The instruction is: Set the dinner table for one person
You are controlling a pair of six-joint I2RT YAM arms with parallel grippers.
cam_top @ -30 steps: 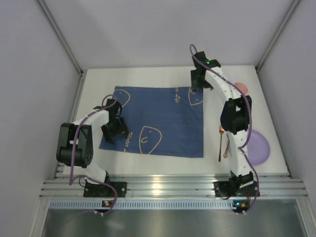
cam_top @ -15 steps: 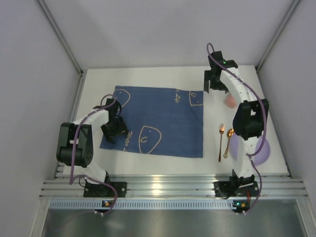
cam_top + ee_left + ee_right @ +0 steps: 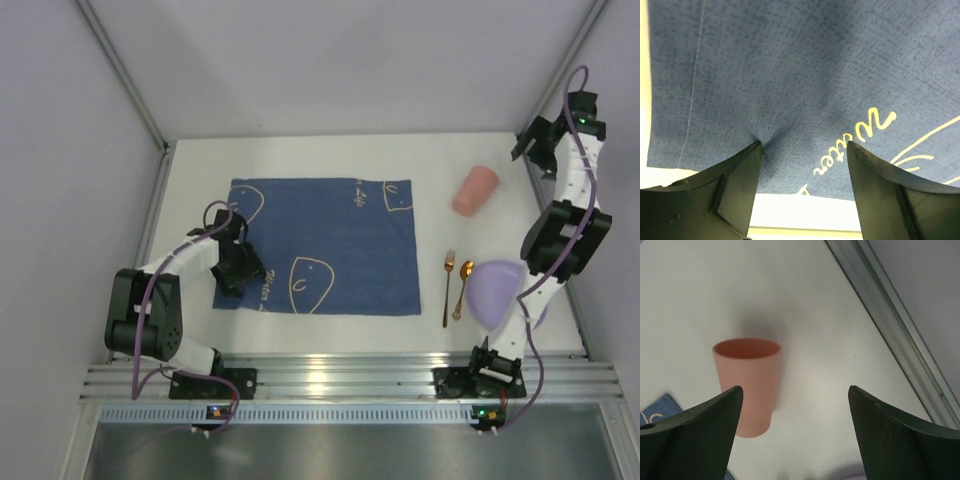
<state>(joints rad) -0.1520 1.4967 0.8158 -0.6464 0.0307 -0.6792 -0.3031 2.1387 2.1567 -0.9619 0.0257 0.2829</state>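
The pink cup is next for my right gripper, which should go to it and close on the cup's rim (image 3: 484, 169) (image 3: 748, 358) at its open far end.
The white dinner table (image 3: 300, 160) carries a dark blue placemat (image 3: 315, 245). My left gripper (image 3: 240, 268) rests on the placemat's near left part. In the left wrist view it (image 3: 805, 150) is open, and its left fingertip (image 3: 747, 160) presses a small wrinkle into the placemat (image 3: 790, 75). My right gripper (image 3: 532, 150) is raised over the table's far right corner, open and holding nothing (image 3: 795, 400). A pink cup (image 3: 475, 190) sits right of the placemat, and in the right wrist view the cup (image 3: 747, 385) is partly behind the left finger.
A copper fork (image 3: 448, 285) and spoon (image 3: 463, 288) lie side by side right of the placemat. A lavender plate (image 3: 495, 290) sits beside them, partly hidden by the right arm. Grey walls and a metal frame post (image 3: 900, 340) close in the far right corner.
The right arm swung from the placemat's far right corner out to the table's far right corner, its jaws opening wider. The left gripper and the placemat's near left corner shifted slightly right.
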